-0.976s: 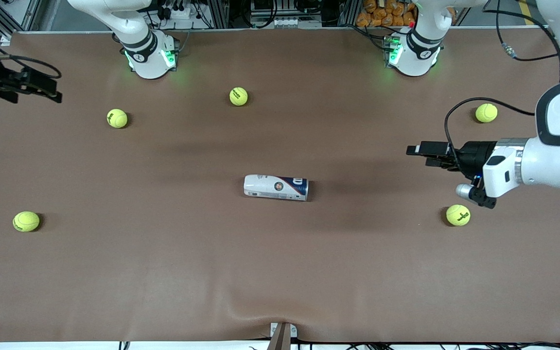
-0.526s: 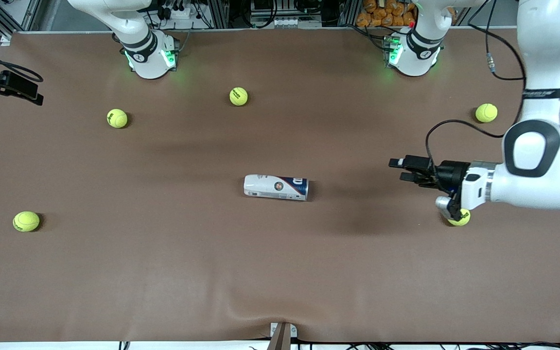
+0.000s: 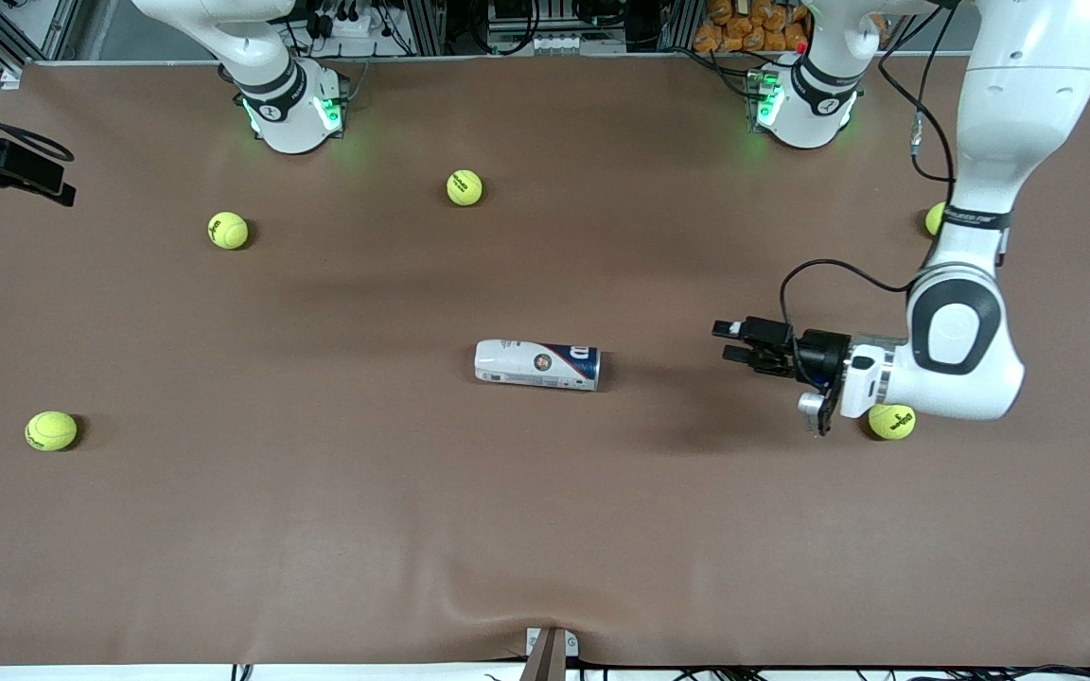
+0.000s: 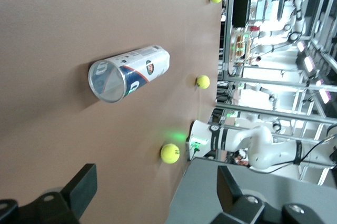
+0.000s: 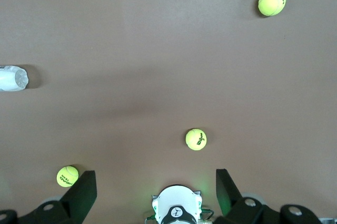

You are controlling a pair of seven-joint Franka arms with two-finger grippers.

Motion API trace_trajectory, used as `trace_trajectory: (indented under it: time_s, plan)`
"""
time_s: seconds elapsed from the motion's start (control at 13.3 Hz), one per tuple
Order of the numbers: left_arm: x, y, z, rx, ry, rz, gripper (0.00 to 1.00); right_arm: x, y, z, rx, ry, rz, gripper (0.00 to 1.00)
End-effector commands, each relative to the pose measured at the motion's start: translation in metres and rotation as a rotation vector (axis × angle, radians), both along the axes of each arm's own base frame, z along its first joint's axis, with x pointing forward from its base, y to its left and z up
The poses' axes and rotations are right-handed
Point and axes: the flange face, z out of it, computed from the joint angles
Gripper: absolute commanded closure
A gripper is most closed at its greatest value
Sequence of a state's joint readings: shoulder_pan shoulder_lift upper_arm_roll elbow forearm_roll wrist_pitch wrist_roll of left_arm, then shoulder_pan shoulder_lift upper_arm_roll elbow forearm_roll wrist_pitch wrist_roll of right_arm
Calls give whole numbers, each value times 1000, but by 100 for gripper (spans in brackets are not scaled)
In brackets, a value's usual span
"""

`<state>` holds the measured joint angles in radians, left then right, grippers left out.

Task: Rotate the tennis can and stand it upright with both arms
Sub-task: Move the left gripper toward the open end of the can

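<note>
Next, my left gripper should go to the rim of the open clear end (image 3: pixel 598 354) (image 4: pixel 123 91) of the tennis can and close there.
The tennis can (image 3: pixel 536 365) lies on its side in the middle of the brown table, its open clear end (image 4: pixel 107 80) turned toward the left arm's end. My left gripper (image 3: pixel 729 342) hangs low over the table between the can and that end, pointing at the can. It is open with nothing between its fingers (image 4: pixel 84 188), a clear gap away from the can (image 4: pixel 129 72). My right gripper (image 3: pixel 45 180) is up over the table's edge at the right arm's end, open and empty (image 5: pixel 155 195). Only the can's white end (image 5: pixel 11 78) shows in the right wrist view.
Several yellow-green tennis balls lie scattered: one (image 3: pixel 891 421) right under the left wrist, one (image 3: pixel 932 218) half hidden by the left forearm, two (image 3: pixel 465 187) (image 3: pixel 228 231) near the right arm's base, one (image 3: pixel 51 430) toward the right arm's end.
The left arm has swung in from its end of the table, bringing its open gripper closer to the can. The right gripper drew back slightly toward its table edge. The can has not moved.
</note>
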<state>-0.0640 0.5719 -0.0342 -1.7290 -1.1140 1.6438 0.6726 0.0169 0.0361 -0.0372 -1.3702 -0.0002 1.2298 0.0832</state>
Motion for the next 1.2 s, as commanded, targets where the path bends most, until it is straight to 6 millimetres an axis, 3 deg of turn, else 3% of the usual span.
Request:
trace_trajectory:
  time_s: [0.0, 0.15, 0.3, 0.53, 0.6, 0.83, 1.13]
  plan:
    - [-9, -28, -26, -42, 4, 44, 0, -1, -4, 1, -6, -4, -2, 0]
    - [-16, -55, -43, -59, -1, 69, 0, -1, 0, -1, -7, 0, 1, 0]
    - [-21, -70, -61, -64, 5, 73, 0, 2, 0, -2, -11, -9, 5, 0]
    - [-25, -82, -105, -158, 23, 153, 0, 6, 1, -6, -7, -9, 3, 0]
    - [-31, -102, -110, -191, 38, 169, 0, 6, 4, -6, -6, -9, 9, 0]
    - [-30, -112, -118, -171, 31, 194, 0, 15, 28, -11, -11, -41, 49, 0]
    - [-30, -128, -136, -166, 43, 218, 0, 25, 23, -28, -14, -15, 38, 0]
